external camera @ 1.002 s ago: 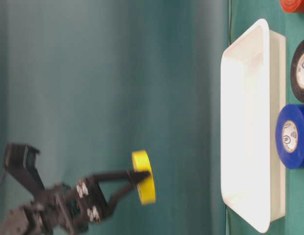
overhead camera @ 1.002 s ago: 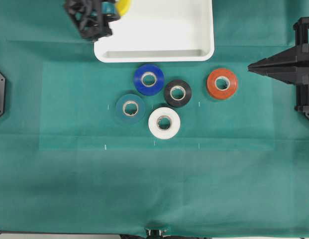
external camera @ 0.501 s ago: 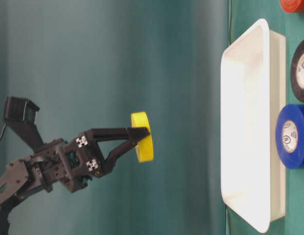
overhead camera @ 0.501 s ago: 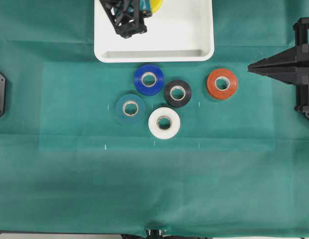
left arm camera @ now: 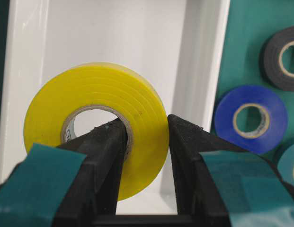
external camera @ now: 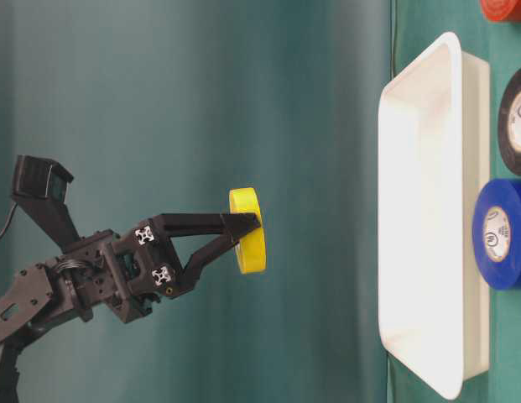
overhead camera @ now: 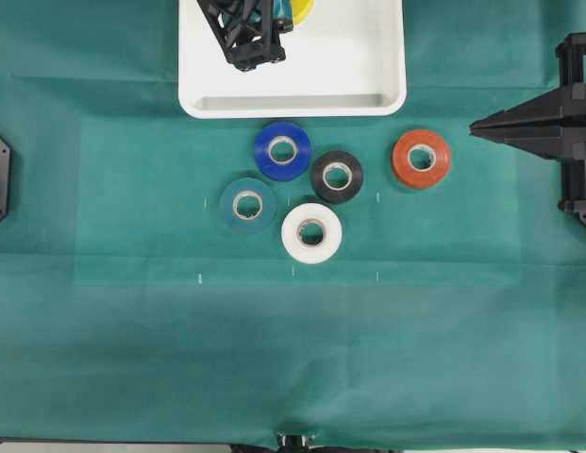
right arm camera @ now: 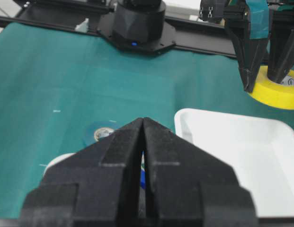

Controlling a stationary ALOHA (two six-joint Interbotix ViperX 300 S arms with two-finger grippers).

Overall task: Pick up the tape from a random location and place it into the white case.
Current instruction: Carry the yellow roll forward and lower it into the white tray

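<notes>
Next, my left gripper lets go of the tape on the bottom of the white case, in line with the blue roll (overhead camera: pixel 276 35) (left arm camera: pixel 120 126).
The tape (left arm camera: pixel 137 106), a bright yellow roll with a pale core, hangs in the air above the white case (overhead camera: pixel 293 106). My left gripper (left arm camera: pixel 144 125) is shut on it, with one finger through the core and the other outside the rim. The table-level view shows the tape (external camera: pixel 250 231) held well above the case (external camera: pixel 474 168) by that gripper (external camera: pixel 253 225). From overhead only a yellow sliver of the tape (overhead camera: pixel 303 8) shows at the top edge, beside the left gripper (overhead camera: pixel 291 9). My right gripper (overhead camera: pixel 474 129) rests at the right side, shut and holding nothing.
On the green cloth in front of the case lie a blue roll (overhead camera: pixel 282 150), a black roll (overhead camera: pixel 337 176), an orange-red roll (overhead camera: pixel 421 159), a teal roll (overhead camera: pixel 247 205) and a white roll (overhead camera: pixel 311 232).
The left gripper carried the yellow tape rightward above the case. The right gripper stayed still.
</notes>
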